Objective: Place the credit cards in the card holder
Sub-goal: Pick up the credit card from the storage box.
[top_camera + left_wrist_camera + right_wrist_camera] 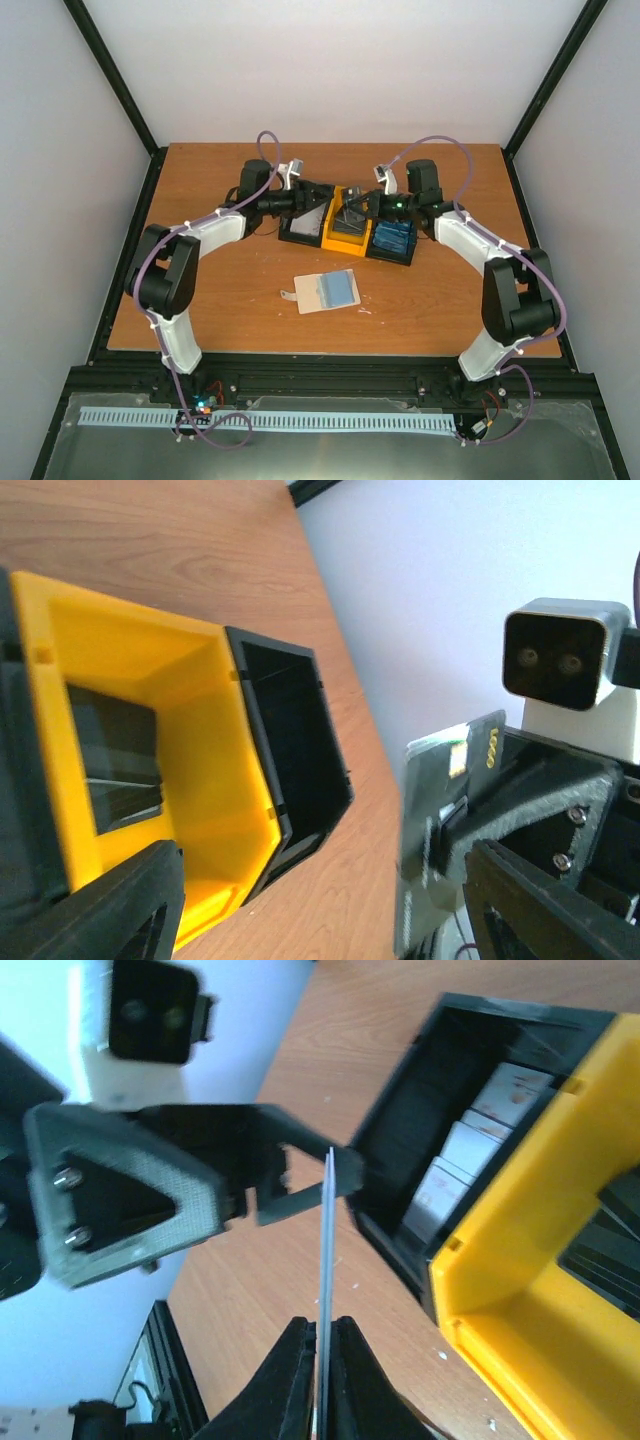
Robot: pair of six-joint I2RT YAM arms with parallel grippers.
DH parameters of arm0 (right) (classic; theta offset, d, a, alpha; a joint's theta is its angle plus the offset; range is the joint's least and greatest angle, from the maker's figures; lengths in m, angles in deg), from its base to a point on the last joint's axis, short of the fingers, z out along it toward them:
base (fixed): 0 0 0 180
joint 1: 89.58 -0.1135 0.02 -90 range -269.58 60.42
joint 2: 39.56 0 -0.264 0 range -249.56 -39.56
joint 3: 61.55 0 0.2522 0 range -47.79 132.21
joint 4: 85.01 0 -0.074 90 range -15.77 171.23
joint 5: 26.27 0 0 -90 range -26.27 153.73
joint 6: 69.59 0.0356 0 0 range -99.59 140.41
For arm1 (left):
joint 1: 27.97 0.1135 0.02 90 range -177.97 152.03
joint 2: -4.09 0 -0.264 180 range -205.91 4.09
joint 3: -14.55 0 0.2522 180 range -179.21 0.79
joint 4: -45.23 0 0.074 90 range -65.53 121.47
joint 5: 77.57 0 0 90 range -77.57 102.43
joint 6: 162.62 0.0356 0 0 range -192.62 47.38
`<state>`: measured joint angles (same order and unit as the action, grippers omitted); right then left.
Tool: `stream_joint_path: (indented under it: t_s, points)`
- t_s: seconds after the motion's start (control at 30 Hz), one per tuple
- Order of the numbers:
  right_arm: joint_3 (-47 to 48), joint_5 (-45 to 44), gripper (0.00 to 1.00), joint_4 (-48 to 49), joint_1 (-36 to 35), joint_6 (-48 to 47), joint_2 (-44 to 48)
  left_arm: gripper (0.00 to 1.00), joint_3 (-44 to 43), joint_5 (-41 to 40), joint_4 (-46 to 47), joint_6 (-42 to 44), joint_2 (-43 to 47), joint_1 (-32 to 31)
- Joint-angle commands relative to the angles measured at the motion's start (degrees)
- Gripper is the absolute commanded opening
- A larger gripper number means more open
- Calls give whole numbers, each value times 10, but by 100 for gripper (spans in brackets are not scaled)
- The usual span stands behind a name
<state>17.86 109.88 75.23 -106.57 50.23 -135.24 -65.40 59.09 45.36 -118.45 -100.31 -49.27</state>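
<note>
Two dark grey cards sit face to face in my right gripper's pinch, so next my left gripper takes one card (pixel 416 905) by its loose end before I fill the card holder.
My right gripper (pixel 322 1345) is shut on a thin credit card (pixel 326 1250), seen edge-on and held upright above the yellow bin of the tray. In the left wrist view the same card (pixel 435 810) looks dark grey with a gold chip. My left gripper (pixel 320 920) is open wide, and the card stands within the span of its fingers (pixel 540 910). In the top view both grippers, left (pixel 316 205) and right (pixel 354 208), meet over the tray. The cream card holder (pixel 310 296) lies flat in mid-table with a blue card (pixel 340 288) on it.
The black-and-yellow three-compartment tray (pixel 300 238) stands behind the holder. Its left black bin (pixel 480 1130) holds several white cards, its yellow bin (pixel 130 760) holds dark cards, and its right bin (pixel 392 240) holds blue ones. Bare wood lies around the holder.
</note>
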Motion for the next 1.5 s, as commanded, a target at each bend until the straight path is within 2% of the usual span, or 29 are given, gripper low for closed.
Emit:
stream_joint_path:
  t_s: [0.0, 0.2, 0.33, 0.43, 0.6, 0.63, 0.73, 0.8, 0.9, 0.97, 1.17, 1.37, 1.47]
  points:
    - [-19, 72, 6, 69, 0, -65, 38, 75, -35, 68, 64, -15, -21, -3]
    - [-24, 110, 7, 72, -7, -99, 46, 63, 12, 154, 227, -86, -8, -4]
    - [-23, 116, 6, 68, -18, -113, 48, 52, 19, 169, 245, -84, 2, -10]
    - [-18, 115, 3, 66, -21, -113, 46, 37, 22, 179, 253, -84, 3, -14]
    - [-18, 90, 3, 61, -21, -102, 44, 3, 37, 174, 266, -90, 7, -16]
    - [-16, 83, 3, 56, -21, -98, 41, 1, 35, 164, 249, -76, 8, -16]
    - [-16, 75, 3, 61, -21, -77, 34, 1, 21, 154, 230, -64, 7, -16]
    - [-15, 57, 3, 60, -20, -74, 35, 14, 11, 143, 215, -55, 7, -16]
    - [-17, 41, 3, 68, -12, -54, 43, 40, 10, 134, 197, -48, 8, -15]
    - [-23, 37, 3, 89, -2, -24, 49, 46, 12, 134, 192, -53, 6, -15]
    - [-42, 19, 3, 160, 9, 98, 50, 47, 35, 150, 250, -105, -4, -16]
    - [-56, 32, 3, 243, 9, 203, 43, 46, 29, 166, 257, -127, -17, -24]
    - [-47, 42, 3, 234, 8, 206, 37, 37, 26, 161, 251, -125, -15, -28]
